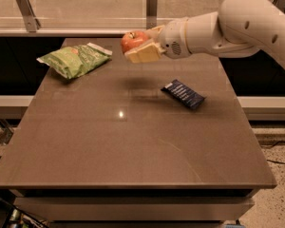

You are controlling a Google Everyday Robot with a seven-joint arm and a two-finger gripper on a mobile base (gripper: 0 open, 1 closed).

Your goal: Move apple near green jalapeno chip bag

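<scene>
My gripper needs to set the apple down on the table (118,63) next to the end of the green jalapeno chip bag that is closest to the blue wrapper.
The red-orange apple (133,40) is held in my gripper (141,45), raised above the far middle of the brown table (133,141). The gripper's pale fingers (144,54) are shut around the apple, and the white arm reaches in from the upper right. The green jalapeno chip bag (75,59) lies crinkled on the table's far left corner, a short way left of and below the apple. The apple's shadow falls on the table between the bag and the blue wrapper.
A flat dark blue bar wrapper (183,93) lies on the table right of centre, below the arm. A glass barrier with metal posts (151,4) runs along the table's far edge. The table's front edge is near the bottom of the view.
</scene>
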